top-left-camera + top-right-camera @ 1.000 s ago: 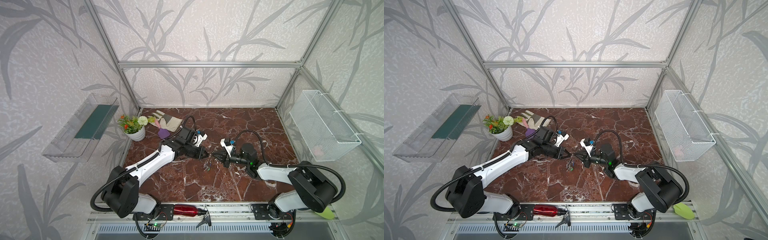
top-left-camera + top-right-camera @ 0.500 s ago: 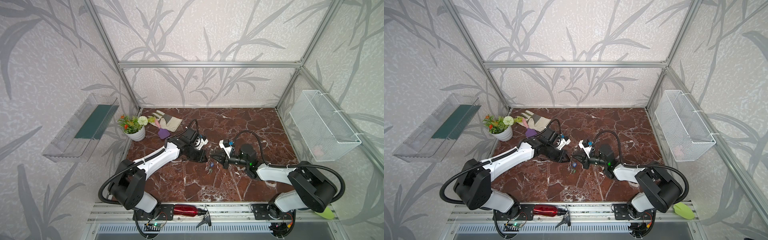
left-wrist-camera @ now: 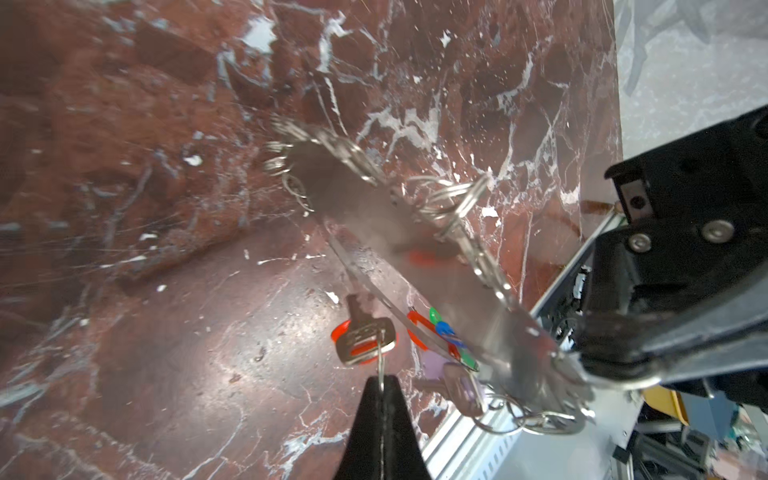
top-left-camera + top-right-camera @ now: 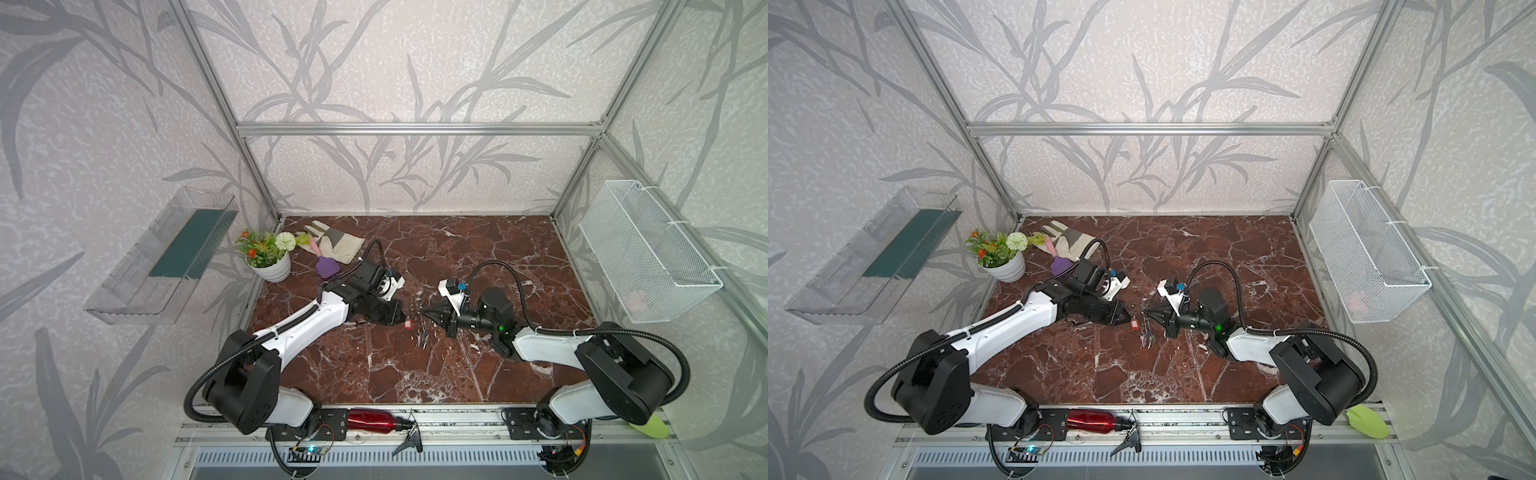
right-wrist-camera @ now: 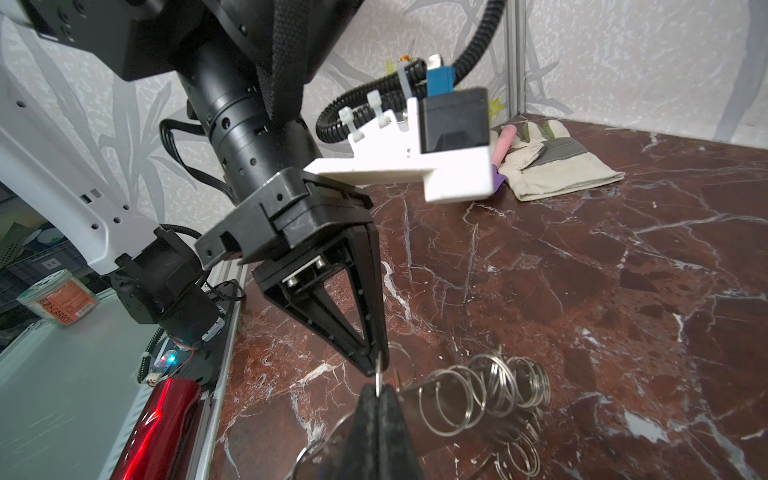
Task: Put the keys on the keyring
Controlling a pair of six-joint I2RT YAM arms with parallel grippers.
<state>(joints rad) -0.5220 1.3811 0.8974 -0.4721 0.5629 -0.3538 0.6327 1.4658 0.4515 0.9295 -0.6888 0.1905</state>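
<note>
My left gripper needs to release the silvery key on the marble floor (image 4: 396, 340) (image 3: 281, 357) beside the dangling keys, toward the red bottle. The silvery key is now held close beside the plate.
The keyring (image 3: 399, 232), a grey plate edged with split rings (image 5: 498, 382), hangs tilted above the marble floor. My right gripper (image 5: 378, 388) is shut on its end; in both top views its tip (image 4: 424, 309) (image 4: 1147, 311) points left. Several keys with green, blue and red tags (image 3: 444, 332) dangle from the plate, small in the top views (image 4: 424, 336) (image 4: 1148, 337). My left gripper (image 3: 381, 380) is shut on the thin ring of a silvery key with a red-orange tag (image 3: 365, 338), close beside the plate. Its tip (image 4: 404, 318) (image 4: 1126, 320) almost meets the right one.
A flower pot (image 4: 270, 266), a work glove (image 4: 336, 245) and a small purple thing (image 4: 326, 268) lie at the back left. A wire basket (image 4: 648, 257) hangs on the right wall, a clear shelf (image 4: 166, 257) on the left. A red bottle (image 4: 370, 419) lies on the front rail.
The left arm has shifted a little and its tip sits slightly farther from the right gripper. The keyring and its hanging keys have moved slightly. Both grippers stay shut.
</note>
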